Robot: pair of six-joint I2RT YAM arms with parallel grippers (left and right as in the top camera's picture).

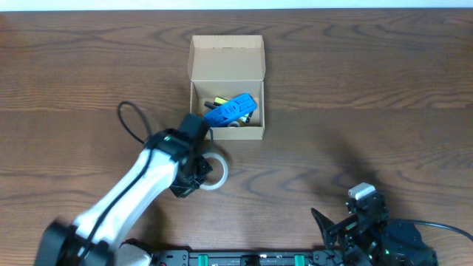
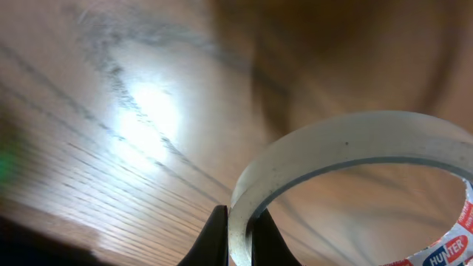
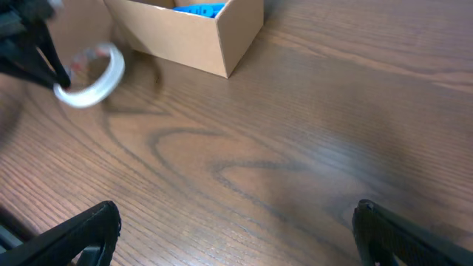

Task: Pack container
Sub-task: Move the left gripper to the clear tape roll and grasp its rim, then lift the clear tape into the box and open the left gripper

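Observation:
The robot's left gripper should release the tape roll on top of the blue object inside the cardboard box [image 1: 219, 110].
The container [image 1: 226, 68] is a tan cardboard box with its flap lid open, at the table's middle back; it also shows in the right wrist view [image 3: 194, 38]. A blue object [image 1: 230, 110] and some dark and yellow items lie inside it. My left gripper [image 1: 198, 171] is shut on the rim of a clear tape roll [image 1: 215, 171], just in front of the box's left corner. In the left wrist view my fingers [image 2: 239, 238] pinch the roll's wall [image 2: 347, 137]. The roll also shows in the right wrist view [image 3: 94, 77], above the table. My right gripper [image 3: 236, 229] is open and empty at the front right.
The wooden table [image 1: 355, 96] stretches bare to the right of the box. A black cable [image 1: 131, 122] loops on the left beside my left arm. My right arm [image 1: 369, 222] is raised at the front edge.

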